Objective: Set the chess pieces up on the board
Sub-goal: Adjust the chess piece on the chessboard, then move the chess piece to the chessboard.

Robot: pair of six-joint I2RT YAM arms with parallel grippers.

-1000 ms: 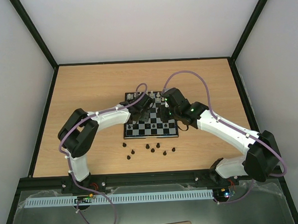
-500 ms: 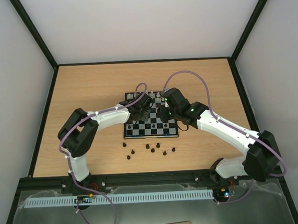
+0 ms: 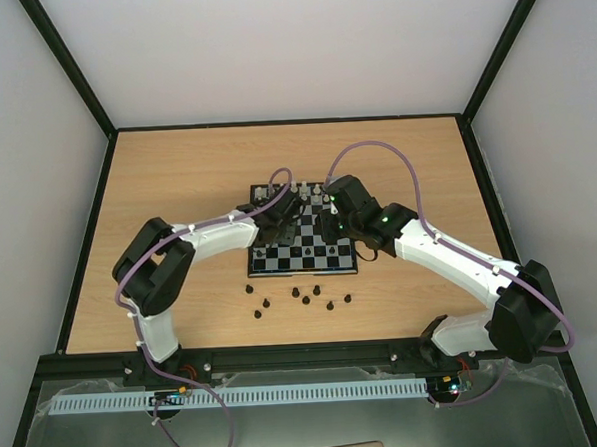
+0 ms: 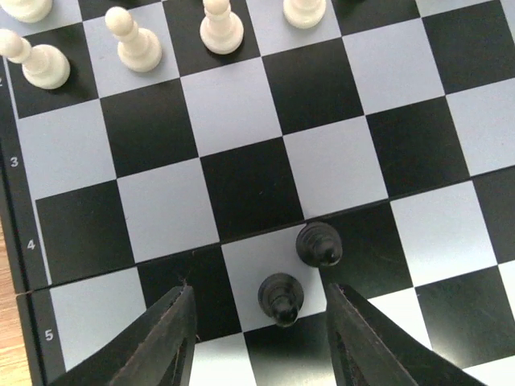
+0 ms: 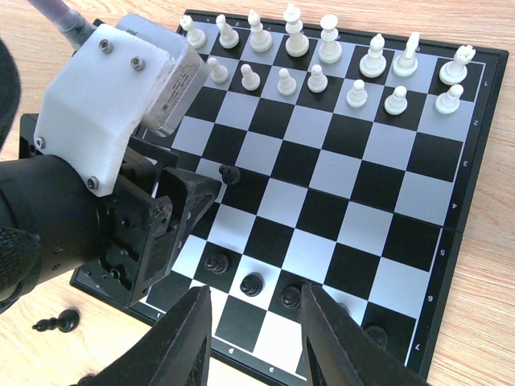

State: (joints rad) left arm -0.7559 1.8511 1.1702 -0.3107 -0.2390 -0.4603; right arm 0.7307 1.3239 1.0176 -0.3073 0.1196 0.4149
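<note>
Next, my left gripper picks up the nearer pawn (image 4: pixel 282 298) and carries it to the black pawn row, because two black pawns are crowded in the middle of the board, ahead of that row.
The chequered board (image 3: pixel 302 245) lies mid-table. My left gripper (image 3: pixel 281 217) hovers open over its left half. In the left wrist view the open left gripper (image 4: pixel 261 342) has a black pawn (image 4: pixel 281 298) standing between its fingers (image 4: pixel 165 338), touching neither, and a second black pawn (image 4: pixel 319 244) stands just beyond. My right gripper (image 5: pixel 264 342) is open and empty above the board's near rows, over black pieces (image 5: pixel 252 283) standing there. Several loose black pieces (image 3: pixel 306 300) lie on the table in front of the board.
White pieces (image 5: pixel 319 79) fill the board's two far rows. The left gripper's body (image 5: pixel 145 225) sits close to the left of my right gripper. One black piece (image 5: pixel 56 323) lies on the wood by the board's near corner.
The left arm has drawn back slightly toward the left. The right arm has not visibly moved.
</note>
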